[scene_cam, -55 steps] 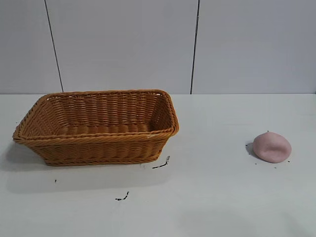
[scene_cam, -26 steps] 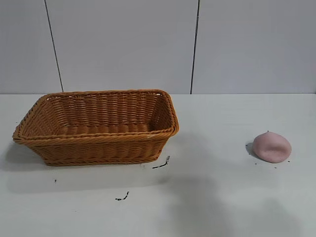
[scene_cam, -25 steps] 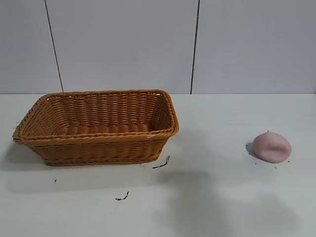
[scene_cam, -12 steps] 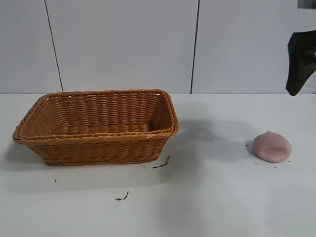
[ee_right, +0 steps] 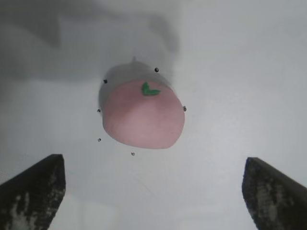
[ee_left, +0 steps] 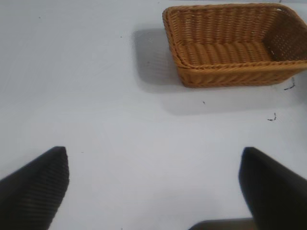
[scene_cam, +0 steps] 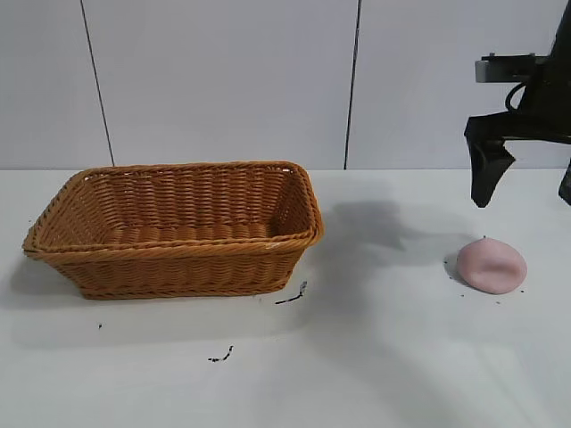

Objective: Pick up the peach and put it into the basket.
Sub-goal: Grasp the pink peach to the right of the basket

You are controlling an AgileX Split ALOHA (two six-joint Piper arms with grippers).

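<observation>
I need to next close my right gripper across the peach's middle (scene_cam: 496, 263) (ee_right: 145, 120), just behind the small green leaf, with one finger on each side.
The peach (scene_cam: 492, 266) is a dull pink lump lying on the white table at the right; the right wrist view shows a small green leaf on the peach (ee_right: 144, 115). My right gripper (scene_cam: 525, 201) hangs in the air just above it, open, with nothing between its fingers. In the right wrist view the peach lies just ahead of the right gripper (ee_right: 153, 158), apart from both fingers. The orange-brown wicker basket (scene_cam: 178, 245) stands at the left, with nothing inside. My left gripper (ee_left: 153, 149) is open over bare table, well away from the basket (ee_left: 225, 64).
Black scuff marks (scene_cam: 291, 298) lie on the table in front of the basket's right corner, and another mark (scene_cam: 221, 357) lies nearer the front. Tiny black specks (ee_right: 99, 139) ring the peach. A grey panelled wall stands behind the table.
The right arm has come into the exterior view from the upper right and dropped toward the peach. Its shadow has slid across the table. Peach and basket have not moved.
</observation>
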